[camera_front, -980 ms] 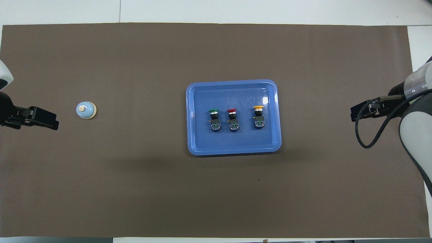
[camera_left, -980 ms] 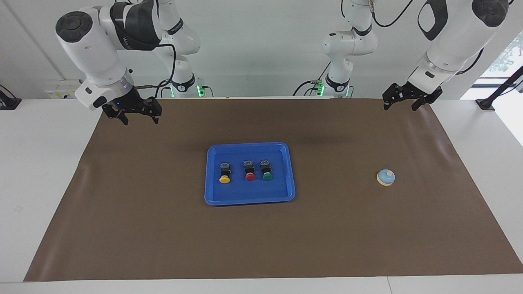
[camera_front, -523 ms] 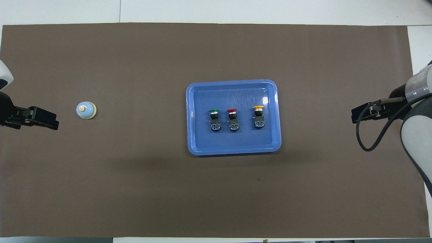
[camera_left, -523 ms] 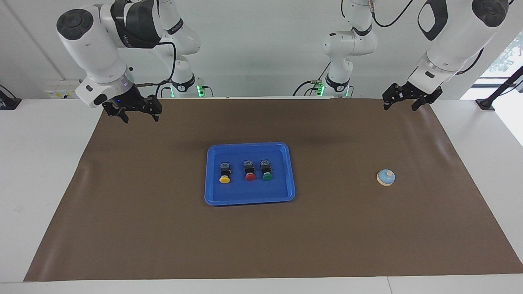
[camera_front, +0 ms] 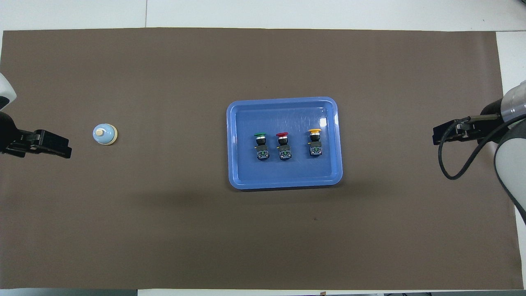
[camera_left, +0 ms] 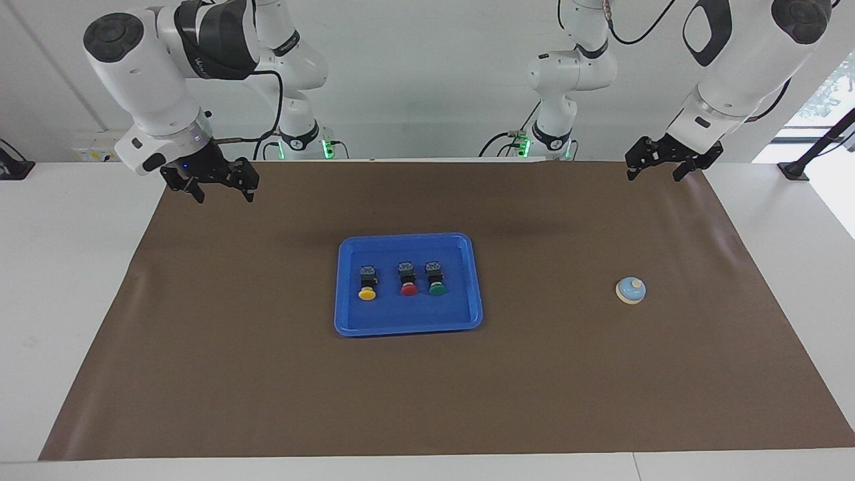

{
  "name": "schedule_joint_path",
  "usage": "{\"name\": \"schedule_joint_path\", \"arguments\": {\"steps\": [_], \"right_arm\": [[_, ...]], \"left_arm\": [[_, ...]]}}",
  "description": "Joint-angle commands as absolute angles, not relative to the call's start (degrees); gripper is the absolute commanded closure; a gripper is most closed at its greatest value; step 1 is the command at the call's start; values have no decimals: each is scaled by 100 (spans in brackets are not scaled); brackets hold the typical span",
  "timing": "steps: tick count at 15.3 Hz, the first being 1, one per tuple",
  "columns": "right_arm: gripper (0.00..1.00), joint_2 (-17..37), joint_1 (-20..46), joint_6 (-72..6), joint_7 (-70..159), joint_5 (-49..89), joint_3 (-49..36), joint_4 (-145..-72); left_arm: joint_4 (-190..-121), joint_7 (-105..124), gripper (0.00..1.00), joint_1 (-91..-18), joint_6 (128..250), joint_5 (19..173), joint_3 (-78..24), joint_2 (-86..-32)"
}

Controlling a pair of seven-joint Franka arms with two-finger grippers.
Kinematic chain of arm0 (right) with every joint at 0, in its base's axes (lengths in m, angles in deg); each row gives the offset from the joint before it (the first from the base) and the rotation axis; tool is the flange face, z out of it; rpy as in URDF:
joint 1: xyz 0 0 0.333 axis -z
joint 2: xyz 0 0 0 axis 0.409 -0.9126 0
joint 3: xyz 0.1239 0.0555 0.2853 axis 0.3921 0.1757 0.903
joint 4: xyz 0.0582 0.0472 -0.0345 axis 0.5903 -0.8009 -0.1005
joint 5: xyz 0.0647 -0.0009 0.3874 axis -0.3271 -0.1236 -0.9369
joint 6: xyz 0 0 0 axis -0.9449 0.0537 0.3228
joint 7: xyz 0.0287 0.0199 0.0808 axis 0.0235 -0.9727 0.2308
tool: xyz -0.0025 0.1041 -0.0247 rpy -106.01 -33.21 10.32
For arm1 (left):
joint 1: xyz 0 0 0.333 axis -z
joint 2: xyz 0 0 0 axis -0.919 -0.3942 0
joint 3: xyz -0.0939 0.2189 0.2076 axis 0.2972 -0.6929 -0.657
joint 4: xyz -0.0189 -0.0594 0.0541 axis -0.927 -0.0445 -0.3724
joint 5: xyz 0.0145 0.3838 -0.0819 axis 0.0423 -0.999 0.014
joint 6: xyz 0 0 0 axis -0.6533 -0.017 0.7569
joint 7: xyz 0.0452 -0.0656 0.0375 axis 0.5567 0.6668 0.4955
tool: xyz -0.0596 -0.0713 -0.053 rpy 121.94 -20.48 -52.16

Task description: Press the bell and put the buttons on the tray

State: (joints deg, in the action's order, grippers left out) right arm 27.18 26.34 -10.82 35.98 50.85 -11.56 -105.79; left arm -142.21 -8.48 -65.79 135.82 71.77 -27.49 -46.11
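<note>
The cream knob (camera_front: 99, 132) on top of the light-blue bell is next for my left gripper to go to and press down.
The blue tray (camera_left: 407, 317) lies at the middle of the table. In it the three buttons lie in a row: yellow (camera_left: 367, 284), red (camera_left: 407, 280), green (camera_left: 435, 280). The light-blue bell (camera_left: 630, 290) stands on the mat toward the left arm's end. My left gripper (camera_left: 653, 176) hangs open and empty over the mat's end at the left arm's side, about midway front to back, apart from the bell. My right gripper (camera_left: 225, 197) hangs open and empty over the mat near the middle of its edge at the right arm's end. In the overhead view the tray (camera_front: 283, 172), the bell (camera_front: 104, 134) and both grippers' tips show.
A brown mat (camera_left: 267, 374) covers most of the white table. Both arms' bases stand at the table's edge nearest the robots.
My right gripper has drawn back toward the right arm's end of the table and risen a little. The left arm, the bell, the tray and the buttons have not moved.
</note>
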Motion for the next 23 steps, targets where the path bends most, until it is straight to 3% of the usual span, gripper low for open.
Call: {"name": "schedule_joint_path", "arguments": {"steps": [1, 23], "right_arm": [[0, 2799, 2739, -1237, 3566, 5123, -1080, -10693], [0, 2808, 2730, -1149, 3654, 5115, -1080, -10702]], "left_arm": [[-14279, -826, 0, -6590, 13553, 7080, -2749, -4524], [-14279, -826, 0, -6590, 13553, 7080, -2749, -4524]]}}
